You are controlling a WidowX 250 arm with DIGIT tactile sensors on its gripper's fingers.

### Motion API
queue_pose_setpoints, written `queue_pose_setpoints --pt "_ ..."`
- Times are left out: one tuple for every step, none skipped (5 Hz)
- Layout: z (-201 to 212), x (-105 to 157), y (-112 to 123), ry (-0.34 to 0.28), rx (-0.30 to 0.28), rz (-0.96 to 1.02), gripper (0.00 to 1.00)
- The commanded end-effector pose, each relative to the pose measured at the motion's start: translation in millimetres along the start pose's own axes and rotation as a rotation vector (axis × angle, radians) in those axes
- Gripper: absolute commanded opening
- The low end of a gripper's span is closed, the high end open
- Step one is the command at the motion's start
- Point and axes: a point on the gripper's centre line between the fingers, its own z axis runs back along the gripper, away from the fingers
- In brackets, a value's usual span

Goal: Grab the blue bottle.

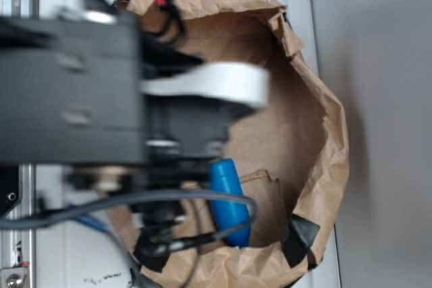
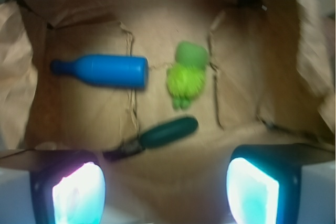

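I should close my gripper on the base half of the blue bottle (image 1: 228, 189) (image 2: 122, 71), between its middle and the bottle's end that lies beside the yellow-green plush toy.
The blue bottle (image 2: 102, 70) lies on its side on the floor of a brown paper bag (image 2: 173, 19), neck to the left, at the upper left of the wrist view. In the exterior view the blue bottle (image 1: 229, 204) shows partly under the black arm. My gripper (image 2: 165, 192) hangs above the bag, open, its two glowing pads (image 2: 79, 195) wide apart with nothing between them. The bottle is well ahead and to the left of the jaws.
A tool with a dark green handle (image 2: 165, 132) lies just ahead of the gripper, near the centre. A fuzzy yellow-green plush toy (image 2: 186, 80) sits to the right of the blue bottle. The bag's crumpled walls (image 1: 324, 146) rise all round. Cables (image 1: 169, 200) trail from the arm.
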Motion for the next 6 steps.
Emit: queue_pose_setpoints --pt "13 7 6 -0.054 -0.006 0.02 1.0" --pt "13 7 6 -0.054 -0.006 0.02 1.0" --pt "13 7 6 -0.054 -0.006 0.02 1.0" --pt "-9 20 2 -0.055 0.036 -0.1 1.0" --pt "-20 34 -10 -0.071 0.031 -0.284 1.0" --pt "-34 45 -17 -0.117 0.02 -0.531 1.0"
